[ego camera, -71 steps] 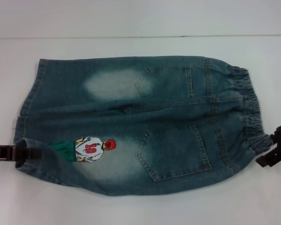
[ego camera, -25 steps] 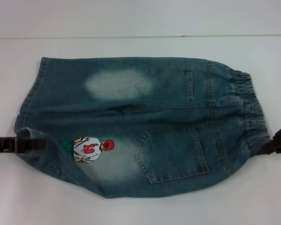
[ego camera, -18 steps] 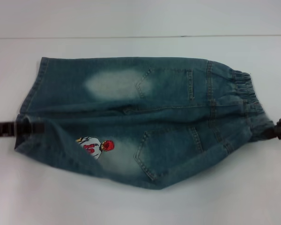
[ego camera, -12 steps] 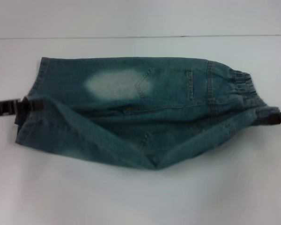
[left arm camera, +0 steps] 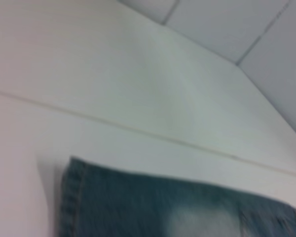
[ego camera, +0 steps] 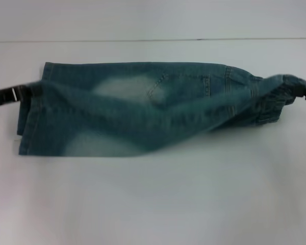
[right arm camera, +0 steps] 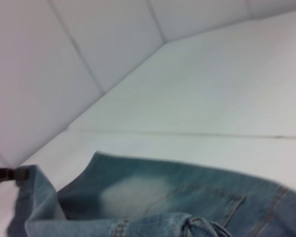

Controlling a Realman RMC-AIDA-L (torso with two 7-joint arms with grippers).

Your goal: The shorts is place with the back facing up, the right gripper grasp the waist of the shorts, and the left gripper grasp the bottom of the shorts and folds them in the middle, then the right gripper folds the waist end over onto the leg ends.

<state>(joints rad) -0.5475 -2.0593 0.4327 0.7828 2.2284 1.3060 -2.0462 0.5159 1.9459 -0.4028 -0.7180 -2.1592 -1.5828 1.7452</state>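
The robot's left gripper needs to release the bottom of the jeans on top of the far hem corner (ego camera: pixel 45 69) (left arm camera: pixel 79 172).
The blue-green denim shorts (ego camera: pixel 143 107) lie lengthwise across the white table, waist to the right. Their near half hangs lifted and draped over the far half, with the embroidered player hidden. My left gripper (ego camera: pixel 20 94) is at the left edge, shut on the bottom of the shorts (ego camera: pixel 30 120). Over at the right edge, my right gripper (ego camera: pixel 305 92) is shut on the waist of the shorts (ego camera: pixel 275 97), whose ruched band is pulled up. The left wrist view shows the far hem corner of the shorts (left arm camera: pixel 138 207). In the right wrist view the shorts (right arm camera: pixel 138 192) stretch away to the left gripper (right arm camera: pixel 2 173).
The white table (ego camera: pixel 153 204) spreads wide in front of the shorts. A seam line (ego camera: pixel 153 40) runs across behind them, with pale tiled wall (right arm camera: pixel 64 59) beyond.
Both grippers have risen and moved away from me, carrying the near edge of the shorts over the far half. The embroidered player and the near back pocket have gone out of sight.
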